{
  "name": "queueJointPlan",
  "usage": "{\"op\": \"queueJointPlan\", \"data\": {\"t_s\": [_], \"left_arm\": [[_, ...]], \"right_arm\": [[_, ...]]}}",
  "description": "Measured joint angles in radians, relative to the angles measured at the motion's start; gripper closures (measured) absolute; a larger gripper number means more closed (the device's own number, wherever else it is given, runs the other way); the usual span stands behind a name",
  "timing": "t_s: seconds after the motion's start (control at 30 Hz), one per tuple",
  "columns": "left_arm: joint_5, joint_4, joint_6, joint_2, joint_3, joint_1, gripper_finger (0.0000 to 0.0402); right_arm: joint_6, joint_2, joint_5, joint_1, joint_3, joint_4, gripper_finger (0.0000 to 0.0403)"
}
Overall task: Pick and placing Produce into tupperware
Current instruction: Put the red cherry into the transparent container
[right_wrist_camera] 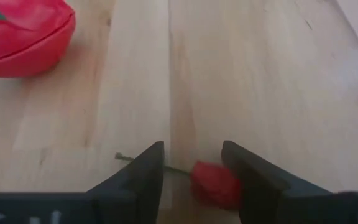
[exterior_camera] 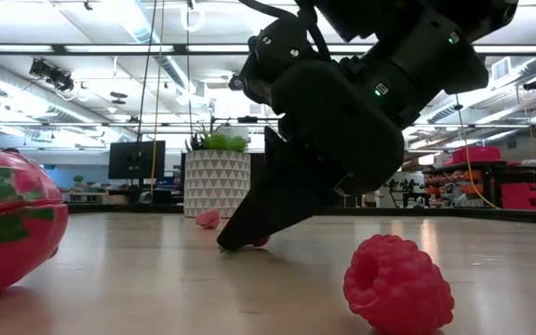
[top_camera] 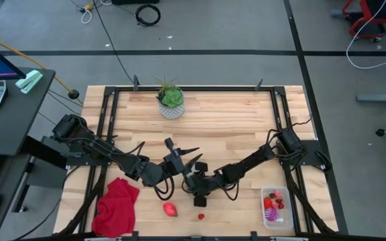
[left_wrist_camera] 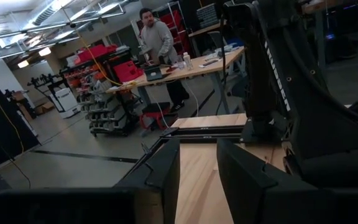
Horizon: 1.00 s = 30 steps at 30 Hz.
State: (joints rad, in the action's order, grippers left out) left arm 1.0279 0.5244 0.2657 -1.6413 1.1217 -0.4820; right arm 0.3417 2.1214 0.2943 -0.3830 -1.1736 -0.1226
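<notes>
The cherry's stem crosses my right gripper's fingers, its red body off center, so next I shift and grip the cherry's red body (right_wrist_camera: 212, 184).
My right gripper (right_wrist_camera: 192, 177) slants down to the table near its front middle (top_camera: 200, 198), open. A tiny red berry with a thin stem (right_wrist_camera: 215, 184) lies on the wood between its fingers, close to one finger. The larger red-pink oval piece (top_camera: 171, 209) and a raspberry-like berry (top_camera: 201, 216) lie on the table nearer the front edge. The clear tupperware (top_camera: 291, 209) stands at the front right with red pieces (top_camera: 273, 199) and the purple ball (top_camera: 271, 213) inside. My left gripper (left_wrist_camera: 197, 186) hangs open and level above the table's middle (top_camera: 191, 155). My right gripper comes slanting down from the right, a finger on either side of the stemmed berry (right_wrist_camera: 211, 186), which lies on the table. The berry lies right against one finger (right_wrist_camera: 253, 180); whether that finger touches it I cannot tell. One fingertip (exterior_camera: 238, 242) reaches the tabletop.
A red cloth (top_camera: 116, 206) lies at the front left. A green plant in a white patterned pot (top_camera: 171, 107) stands at the far middle. Another small pink piece (exterior_camera: 208, 219) lies farther back on the wood. A person stands in the room beyond.
</notes>
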Motion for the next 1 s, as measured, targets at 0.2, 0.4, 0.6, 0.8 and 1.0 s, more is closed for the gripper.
{"op": "queueJointPlan", "data": {"t_s": [0.2, 0.4, 0.6, 0.8, 1.0], "left_arm": [[0.0, -0.005, 0.0, 0.0, 0.0, 0.0, 0.0292], [0.0, -0.007, -0.001, 0.0, 0.0, 0.0, 0.0294], [0.0, -0.016, -0.001, 0.0, 0.0, 0.0, 0.0294], [0.0, -0.025, -0.001, 0.001, 0.0, 0.0, 0.0294], [0.0, -0.023, -0.003, 0.001, 0.0, 0.0, 0.0294]], "right_arm": [[0.001, 0.0, 0.017, 0.0, 0.002, -0.006, 0.0304], [-0.006, -0.003, 0.019, 0.001, 0.003, -0.004, 0.0372], [-0.04, -0.045, 0.045, 0.002, 0.006, 0.043, 0.0391], [-0.077, -0.105, 0.033, 0.001, 0.006, 0.122, 0.0332], [-0.11, -0.179, 0.027, 0.001, 0.006, 0.148, 0.0282]]}}
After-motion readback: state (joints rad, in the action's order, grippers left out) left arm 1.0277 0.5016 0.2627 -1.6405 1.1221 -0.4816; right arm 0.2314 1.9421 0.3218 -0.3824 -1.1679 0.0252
